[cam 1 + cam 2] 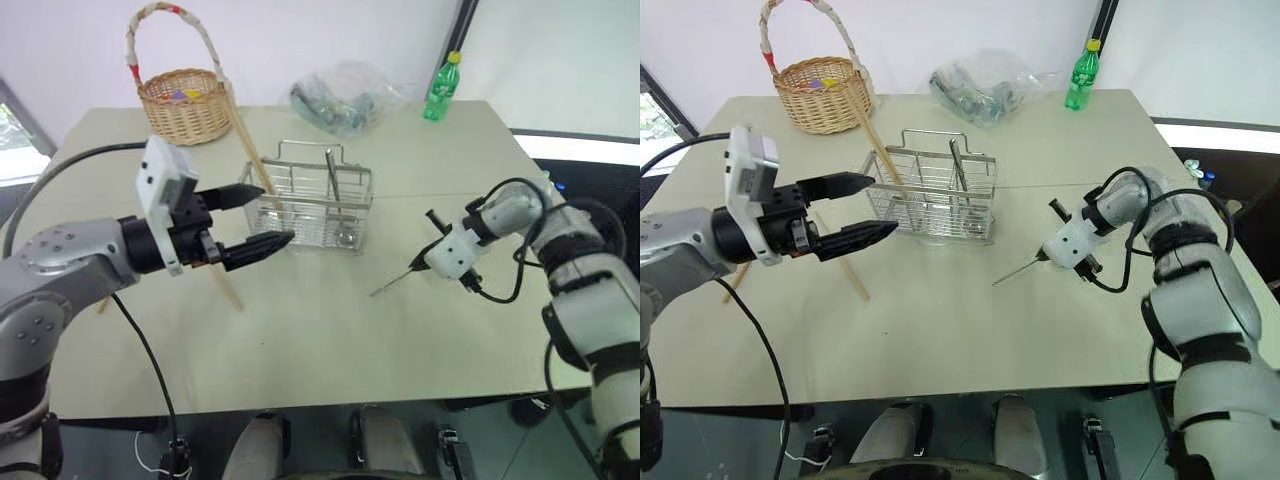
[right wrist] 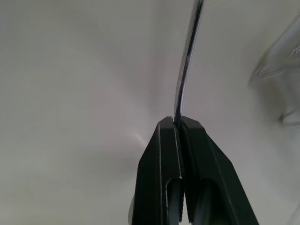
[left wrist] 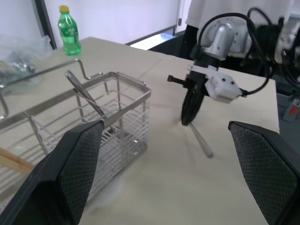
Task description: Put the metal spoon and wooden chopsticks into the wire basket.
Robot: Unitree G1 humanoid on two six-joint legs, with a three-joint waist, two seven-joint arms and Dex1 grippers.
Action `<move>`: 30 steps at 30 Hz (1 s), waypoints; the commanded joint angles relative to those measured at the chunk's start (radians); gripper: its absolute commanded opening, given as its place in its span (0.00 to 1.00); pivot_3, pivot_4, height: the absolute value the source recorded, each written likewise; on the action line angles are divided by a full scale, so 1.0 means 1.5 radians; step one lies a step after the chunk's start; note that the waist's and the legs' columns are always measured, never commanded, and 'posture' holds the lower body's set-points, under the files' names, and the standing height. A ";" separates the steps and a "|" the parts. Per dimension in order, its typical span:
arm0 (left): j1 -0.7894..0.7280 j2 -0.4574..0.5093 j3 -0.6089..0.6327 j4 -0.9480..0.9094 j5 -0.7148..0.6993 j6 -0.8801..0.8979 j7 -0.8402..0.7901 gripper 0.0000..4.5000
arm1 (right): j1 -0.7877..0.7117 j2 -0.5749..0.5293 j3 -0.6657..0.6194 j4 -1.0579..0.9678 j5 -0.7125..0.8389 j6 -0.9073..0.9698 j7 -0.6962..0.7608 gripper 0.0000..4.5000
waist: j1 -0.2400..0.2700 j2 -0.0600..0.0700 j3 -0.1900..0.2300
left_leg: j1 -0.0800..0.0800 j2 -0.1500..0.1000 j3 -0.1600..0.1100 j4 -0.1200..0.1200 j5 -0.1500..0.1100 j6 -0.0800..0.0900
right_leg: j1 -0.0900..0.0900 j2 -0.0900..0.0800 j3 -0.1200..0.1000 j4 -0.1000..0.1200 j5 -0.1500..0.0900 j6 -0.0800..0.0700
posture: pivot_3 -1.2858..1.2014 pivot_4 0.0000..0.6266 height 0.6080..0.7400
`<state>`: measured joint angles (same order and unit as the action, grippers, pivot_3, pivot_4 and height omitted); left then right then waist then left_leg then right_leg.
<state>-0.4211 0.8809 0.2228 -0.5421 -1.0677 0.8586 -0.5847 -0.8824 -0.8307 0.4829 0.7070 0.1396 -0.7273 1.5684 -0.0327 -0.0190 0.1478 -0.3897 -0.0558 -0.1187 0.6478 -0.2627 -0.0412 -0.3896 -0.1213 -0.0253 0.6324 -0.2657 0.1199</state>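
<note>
My right gripper needs to release the metal spoon inside the wire basket [image 1: 345, 232], next to the slim metal utensil.
The wire basket [image 1: 312, 208] stands mid-table. Two of the wooden chopsticks [image 1: 250, 145] lean in its left end, and a slim metal utensil [image 1: 331, 172] stands inside it. Another chopstick [image 1: 227, 287] lies on the table, partly behind my left gripper [image 1: 275, 213]. That gripper hangs open and level just left of the basket, with nothing between its fingers. To the right of the basket, my right gripper [image 1: 415, 264] is shut on the thin handle of the metal spoon [image 1: 388, 283]. The spoon slants down to the table, and I cannot tell whether its far end touches.
A round wicker basket [image 1: 185, 103] with a tall handle sits at the table's back left. A crumpled plastic bag [image 1: 340, 95] and a green bottle [image 1: 442, 88] stand along the back edge. Bare table [image 1: 330, 340] stretches from the wire basket to the front edge.
</note>
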 commanded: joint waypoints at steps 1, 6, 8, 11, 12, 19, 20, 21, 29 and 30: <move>-0.027 0.004 0.009 0.025 0.031 -0.027 -0.025 1.00 | 0.036 -0.074 -0.098 -0.343 0.274 0.386 -0.001 0.01 | 0.008 0.002 0.001 | -0.001 0.000 0.000 0.000 0.000 0.000 | -0.001 0.000 0.000 0.000 0.000 0.000 | 0.52 0.24 0.40; -0.058 0.004 -0.002 0.062 0.067 -0.041 -0.060 1.00 | -0.007 -0.063 -0.249 -0.502 0.521 0.776 -0.214 0.01 | 0.015 0.000 0.000 | 0.000 0.001 0.000 -0.001 0.000 0.000 | -0.002 0.000 0.000 -0.001 -0.001 -0.003 | 0.52 0.24 0.40; -0.069 -0.001 -0.007 0.073 0.078 -0.045 -0.068 1.00 | -0.038 0.004 -0.291 -0.499 0.530 0.825 -0.354 0.01 | 0.015 -0.003 -0.002 | 0.000 0.001 0.000 -0.001 -0.001 0.000 | -0.001 0.000 0.000 -0.002 -0.001 -0.003 | 0.52 0.24 0.40; -0.078 -0.009 -0.011 0.078 0.088 -0.046 -0.076 1.00 | -0.050 0.084 -0.313 -0.499 0.465 0.831 -0.483 0.01 | 0.015 -0.005 -0.003 | 0.000 0.001 0.000 -0.001 0.000 0.000 | -0.002 0.000 0.000 -0.002 -0.001 -0.003 | 0.52 0.24 0.40; -0.080 -0.012 -0.011 0.078 0.090 -0.045 -0.078 1.00 | -0.044 0.103 -0.311 -0.502 0.432 0.817 -0.507 0.01 | 0.017 -0.005 -0.003 | -0.001 0.000 0.000 -0.001 0.000 0.000 | -0.002 0.000 0.000 -0.002 -0.001 -0.003 | 0.52 0.24 0.40; -0.088 -0.020 -0.005 0.068 0.089 -0.036 -0.076 1.00 | 0.018 0.199 -0.284 -0.495 0.260 0.742 -0.611 0.01 | 0.021 -0.005 -0.003 | -0.002 -0.001 0.001 -0.002 -0.001 0.001 | -0.005 -0.001 0.000 -0.001 0.000 0.000 | 0.52 0.24 0.40; -0.089 -0.020 -0.003 0.067 0.090 -0.036 -0.074 1.00 | 0.027 0.203 -0.280 -0.496 0.242 0.727 -0.609 0.01 | 0.020 -0.005 -0.003 | -0.002 -0.001 0.001 -0.001 -0.001 0.001 | -0.005 -0.001 0.000 -0.001 0.000 0.000 | 0.52 0.24 0.40; -0.089 -0.020 0.000 0.066 0.088 -0.034 -0.073 1.00 | 0.041 0.209 -0.275 -0.491 0.222 0.714 -0.611 0.01 | 0.019 -0.004 -0.003 | -0.002 -0.001 0.002 -0.002 -0.001 0.001 | -0.004 -0.001 0.000 -0.001 0.000 0.000 | 0.52 0.24 0.40; -0.086 -0.020 0.014 0.054 0.079 -0.029 -0.057 1.00 | 0.116 0.236 -0.250 -0.465 0.111 0.642 -0.612 0.01 | 0.011 -0.004 -0.003 | -0.001 -0.001 0.002 -0.001 0.000 0.001 | -0.003 0.001 0.000 -0.001 0.000 0.000 | 0.52 0.24 0.40; -0.086 -0.021 0.014 0.053 0.078 -0.028 -0.056 1.00 | 0.120 0.239 -0.252 -0.463 0.106 0.643 -0.613 0.01 | 0.011 -0.004 -0.003 | -0.001 0.000 0.002 -0.001 0.000 0.001 | -0.003 0.001 0.000 -0.001 0.000 0.000 | 0.52 0.24 0.40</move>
<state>-0.5260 0.8460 0.2125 -0.4392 -0.9418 0.8195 -0.6741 -0.6914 -0.4803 0.1150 0.0263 0.3135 0.2648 0.6553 -0.0156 -0.0253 0.1438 -0.3908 -0.0561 -0.1165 0.6458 -0.2633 -0.0398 -0.3946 -0.1190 -0.0259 0.6317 -0.2650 0.1195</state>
